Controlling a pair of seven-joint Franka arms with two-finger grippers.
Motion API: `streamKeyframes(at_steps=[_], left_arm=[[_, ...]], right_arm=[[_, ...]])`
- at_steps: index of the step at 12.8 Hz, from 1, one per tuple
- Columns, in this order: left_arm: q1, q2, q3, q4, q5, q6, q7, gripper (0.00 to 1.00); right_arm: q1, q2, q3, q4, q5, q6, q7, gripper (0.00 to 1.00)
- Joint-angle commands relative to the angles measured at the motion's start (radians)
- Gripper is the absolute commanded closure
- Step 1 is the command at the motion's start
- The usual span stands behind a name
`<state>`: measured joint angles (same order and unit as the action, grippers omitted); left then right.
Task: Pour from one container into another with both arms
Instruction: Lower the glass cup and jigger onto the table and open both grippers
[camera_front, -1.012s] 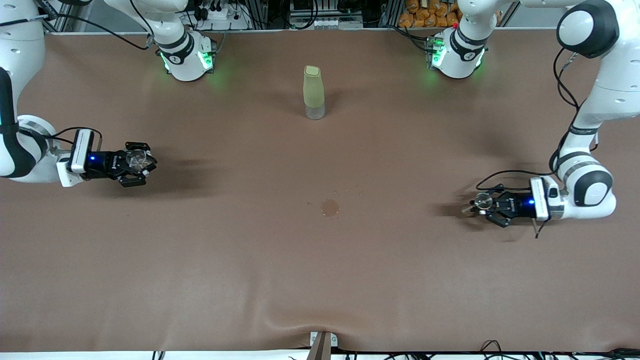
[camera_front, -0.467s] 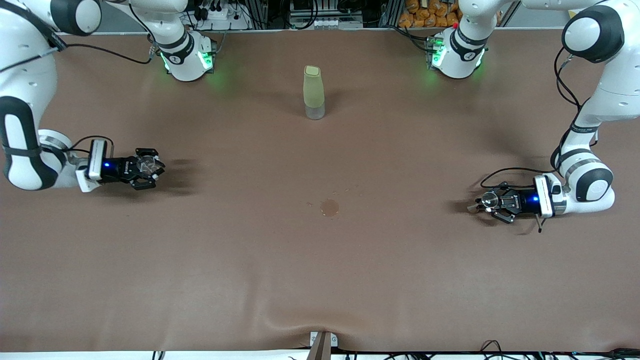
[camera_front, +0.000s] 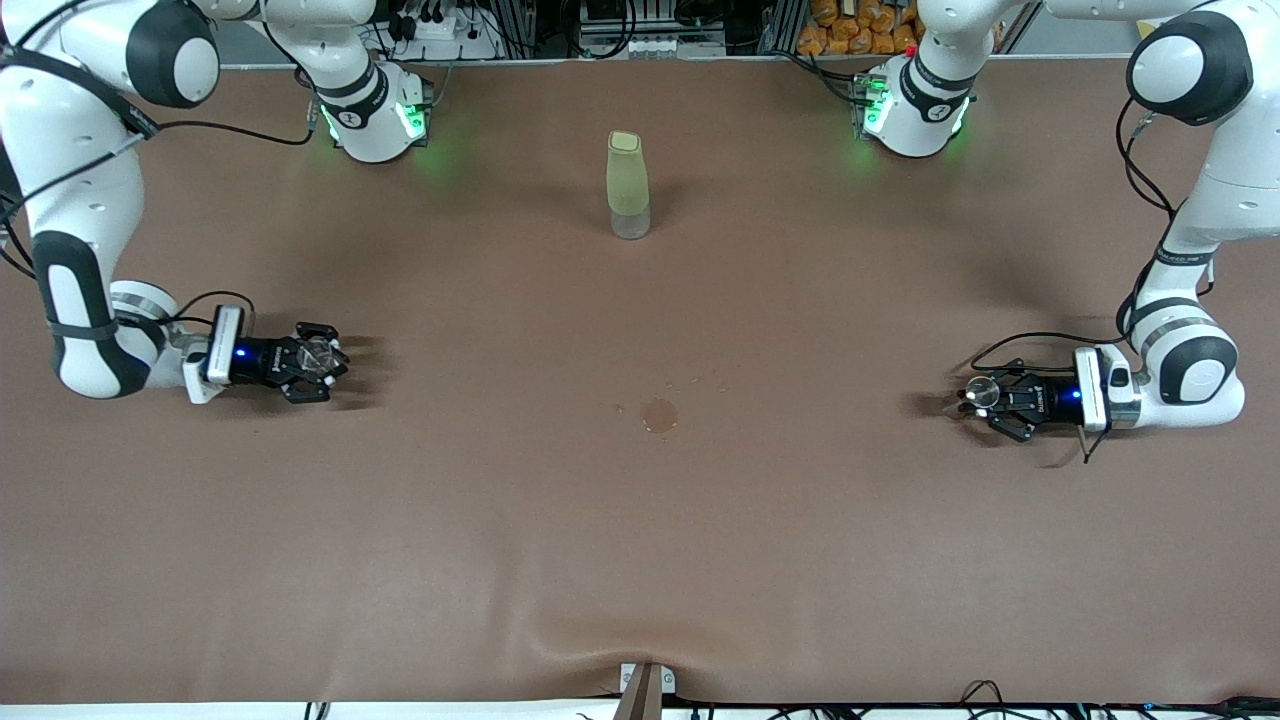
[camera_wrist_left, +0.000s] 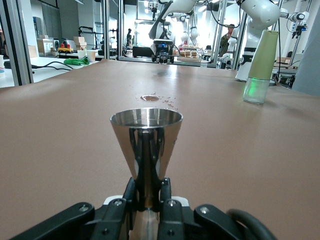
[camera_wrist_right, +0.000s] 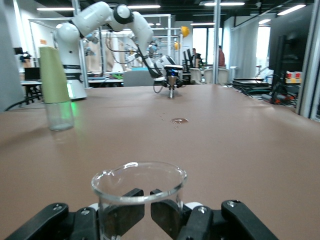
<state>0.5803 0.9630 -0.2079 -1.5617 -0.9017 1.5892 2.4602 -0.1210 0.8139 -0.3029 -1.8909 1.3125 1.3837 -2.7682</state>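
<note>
I'll release the glass cup from my right gripper on the brown table cover just ahead (camera_front: 355, 385), toward the wet stain.
The tiny clear glass cup (camera_front: 319, 351) stands upright in my right gripper (camera_front: 326, 358), low over the table toward the right arm's end. In the right wrist view the cup (camera_wrist_right: 138, 197) fills the foreground, and the gripper (camera_wrist_right: 145, 214) is shut on it, with its dark pads (camera_wrist_right: 122, 216) showing through the glass. The silvery jigger (camera_front: 977, 389) stands upright in my left gripper (camera_front: 986, 396), low over the table toward the left arm's end. In the left wrist view the gripper (camera_wrist_left: 147, 192) is shut on the narrow waist of the jigger (camera_wrist_left: 146, 135).
A tall pale-green bottle (camera_front: 628, 185) stands mid-table, farther from the front camera than both grippers. A small wet stain (camera_front: 660, 415) marks the brown table cover (camera_front: 640, 560) midway between the grippers.
Both grippers have sunk toward the table with their containers. The right one also shifted toward the middle, the left one slightly toward its own end.
</note>
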Motion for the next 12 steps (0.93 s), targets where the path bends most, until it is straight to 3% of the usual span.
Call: streamKeyframes(at_steps=[1,5,7,8,9,11,12], left_arm=[[0.015,0.005,-0.008,0.008,0.023,-0.017,0.003,0.97],[0.015,0.022,-0.010,0.006,0.021,-0.017,0.005,0.94],[0.015,0.025,-0.010,0.008,0.023,-0.017,0.006,0.84],[0.015,0.025,-0.010,0.008,0.023,-0.017,0.006,0.71],[0.013,0.025,-0.010,0.008,0.023,-0.020,0.003,0.01],[0.012,0.025,-0.010,0.009,0.023,-0.034,-0.007,0.00],[0.012,0.023,-0.008,0.011,0.024,-0.035,-0.009,0.00]], right_arm=[[0.020,0.071,-0.004,0.018,0.072,-0.002,-0.175,1.00],[0.031,0.087,-0.004,0.021,0.080,0.041,-0.182,1.00],[0.031,0.090,-0.004,0.021,0.082,0.046,-0.182,1.00],[0.031,0.091,-0.004,0.024,0.082,0.046,-0.182,1.00],[0.031,0.091,-0.004,0.027,0.082,0.046,-0.180,1.00],[0.031,0.091,-0.004,0.027,0.082,0.046,-0.168,0.45],[0.031,0.091,-0.004,0.027,0.082,0.046,-0.168,0.35]])
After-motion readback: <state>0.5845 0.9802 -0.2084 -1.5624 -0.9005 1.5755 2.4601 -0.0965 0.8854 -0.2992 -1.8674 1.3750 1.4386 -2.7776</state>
